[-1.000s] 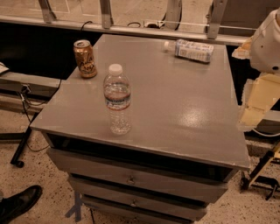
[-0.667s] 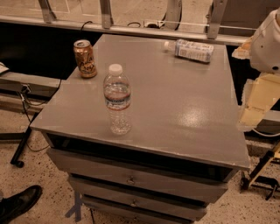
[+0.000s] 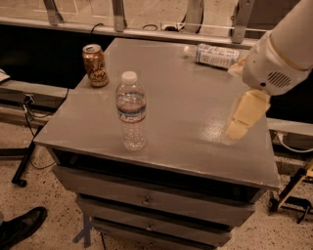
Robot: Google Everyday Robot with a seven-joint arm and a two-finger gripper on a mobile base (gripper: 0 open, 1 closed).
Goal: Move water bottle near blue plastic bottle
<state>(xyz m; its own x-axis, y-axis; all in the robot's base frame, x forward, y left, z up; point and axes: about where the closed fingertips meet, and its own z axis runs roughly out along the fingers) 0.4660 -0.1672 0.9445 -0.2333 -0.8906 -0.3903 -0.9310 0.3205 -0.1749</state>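
Note:
I will next move my gripper to the middle of the water bottle (image 3: 132, 109) and close it there, keeping the white cap above its fingers.
The water bottle (image 3: 131, 111) stands upright near the front left of the grey table (image 3: 186, 122). It is clear and ribbed, with a white cap and a narrow dark band. The blue plastic bottle (image 3: 217, 55) lies on its side at the far right of the table, white cap pointing left. My gripper (image 3: 245, 116) hangs from the white arm (image 3: 281, 53) above the table's right side. It is well to the right of the water bottle, nearer than the blue plastic bottle, and holds nothing that I can see.
A brown drink can (image 3: 95, 65) stands at the table's far left corner. Drawers (image 3: 146, 200) sit under the tabletop. A railing (image 3: 117, 14) runs behind the table. A black shoe (image 3: 19, 227) is on the floor at lower left, and a stand (image 3: 293, 195) at lower right.
My arm and gripper have moved left, from beyond the table's right edge to over its right side. Both bottles and the can have not moved.

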